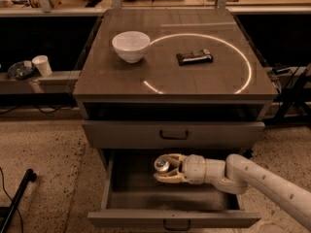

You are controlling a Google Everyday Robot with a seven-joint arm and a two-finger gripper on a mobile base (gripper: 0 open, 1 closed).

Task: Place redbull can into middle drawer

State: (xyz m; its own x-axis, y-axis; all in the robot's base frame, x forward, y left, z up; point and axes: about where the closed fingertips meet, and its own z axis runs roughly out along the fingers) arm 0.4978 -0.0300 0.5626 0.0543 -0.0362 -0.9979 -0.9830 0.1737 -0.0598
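Next, I release the redbull can, now hanging a little above the drawer's floor, on the middle drawer's bottom (148, 185), toward the side of the drawer that is away from my arm.
The middle drawer (121, 198) is pulled open below the shut grey drawer (173, 134); its dark loop handle shows at the front edge. My gripper (164, 169) reaches in from the right over the open drawer's middle and is shut on the redbull can (162, 165). Only the can's silver top shows between the pale fingers (170, 178). The can hangs inside the drawer space, a little above its floor.
On the cabinet top (107, 76) stand a white bowl (130, 45) and a flat black packet (194, 57). A white cup (42, 65) and a dark dish (20, 70) sit on a low shelf at left. A black pole (17, 198) lies on the floor at left.
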